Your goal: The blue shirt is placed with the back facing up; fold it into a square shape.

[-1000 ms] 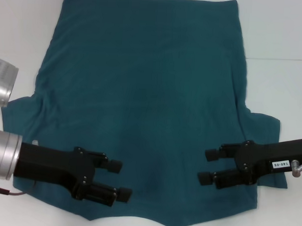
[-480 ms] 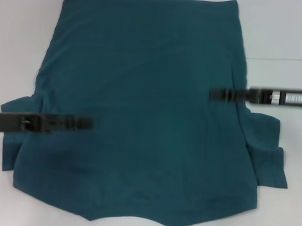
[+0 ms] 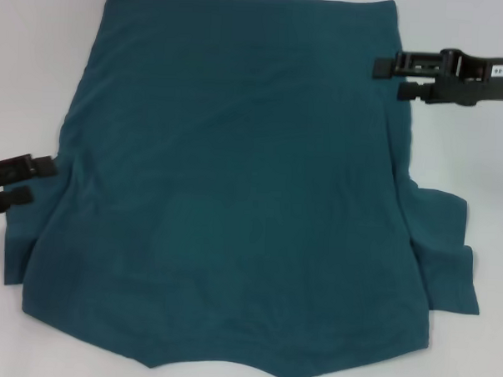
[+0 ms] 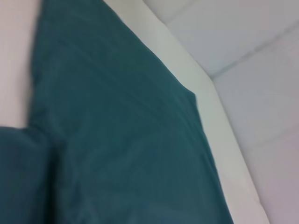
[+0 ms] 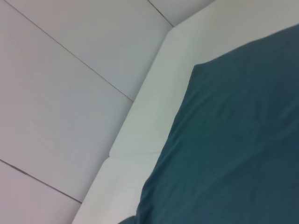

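The robot's left gripper needs to next move to the outer edge (image 3: 10,232) of the blue shirt's nearby sleeve and close there, since the sleeve is bunched inward.
The blue shirt (image 3: 235,188) lies spread flat on the white table, plain side up, with its sleeves at the left and right edges. My left gripper (image 3: 36,182) is at the shirt's left edge beside the left sleeve, open and holding nothing. High on the right, my right gripper (image 3: 388,78) hovers over the shirt's right edge, open and empty too. In both wrist views the shirt (image 4: 117,154) (image 5: 233,149), the table and the tiled floor beyond show; no fingers appear there.
The white table (image 3: 470,148) surrounds the shirt on the left, right and far sides. The table's edge (image 4: 219,121) and a tiled floor (image 5: 70,70) beyond it show in the wrist views.
Both grippers have left the shirt's near part and swung outward and away: the left one to the left edge, the right one up to the far right edge. The shirt lies unmoved.
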Controlling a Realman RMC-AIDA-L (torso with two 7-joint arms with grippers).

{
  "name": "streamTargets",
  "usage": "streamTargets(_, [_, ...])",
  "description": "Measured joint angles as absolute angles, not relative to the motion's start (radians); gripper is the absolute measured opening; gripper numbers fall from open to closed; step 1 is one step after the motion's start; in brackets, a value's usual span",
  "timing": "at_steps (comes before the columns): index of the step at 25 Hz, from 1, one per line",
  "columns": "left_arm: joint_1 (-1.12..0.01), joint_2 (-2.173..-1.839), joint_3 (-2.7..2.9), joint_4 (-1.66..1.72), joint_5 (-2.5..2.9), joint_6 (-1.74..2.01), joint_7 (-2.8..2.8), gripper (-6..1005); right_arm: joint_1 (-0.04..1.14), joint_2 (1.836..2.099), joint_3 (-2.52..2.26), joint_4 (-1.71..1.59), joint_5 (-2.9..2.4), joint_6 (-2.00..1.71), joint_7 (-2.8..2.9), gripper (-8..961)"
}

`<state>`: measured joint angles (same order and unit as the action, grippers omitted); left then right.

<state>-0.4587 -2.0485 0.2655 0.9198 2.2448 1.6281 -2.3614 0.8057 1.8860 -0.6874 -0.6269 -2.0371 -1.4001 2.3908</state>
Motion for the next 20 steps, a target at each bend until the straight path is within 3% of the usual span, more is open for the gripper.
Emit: streamTargets(20, [-0.416,-2.051,0.228,0.775,2.294,1.340,-2.376,859,0.807,1.884,-0.700,-0.622,-2.050,-1.367,2.413,923])
